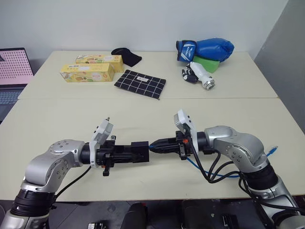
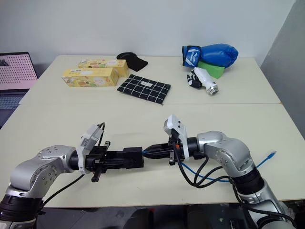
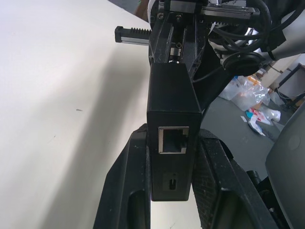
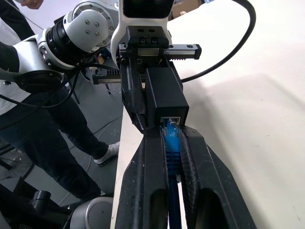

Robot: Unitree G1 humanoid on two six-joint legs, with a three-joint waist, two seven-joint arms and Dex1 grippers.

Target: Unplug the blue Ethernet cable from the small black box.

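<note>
The robot's left gripper will release the small black box on the near table (image 1: 95, 124) in front of the yellow boxes.
The small black box (image 1: 139, 151) is held level above the near table, and my left gripper (image 1: 134, 153) is shut on it. In the left wrist view the box (image 3: 172, 109) stands between the fingers (image 3: 128, 191), with an empty port facing the camera. My right gripper (image 1: 156, 145) meets the box from the right and is shut on the blue Ethernet cable (image 4: 171, 150), whose plug sits in the box's (image 4: 164, 93) port. The cable (image 2: 205, 177) loops under my right arm, and its free end (image 2: 271, 154) lies on the table at the right.
On the far table lie two yellow boxes (image 1: 87, 72), a black-and-white grid cloth (image 1: 140, 84), a black pad (image 1: 126, 56), a blue boxing glove (image 1: 207, 49) and a white bottle-like object (image 1: 202, 76). A laptop (image 1: 12, 71) stands at the left. A person's legs (image 4: 43, 143) are beside the table.
</note>
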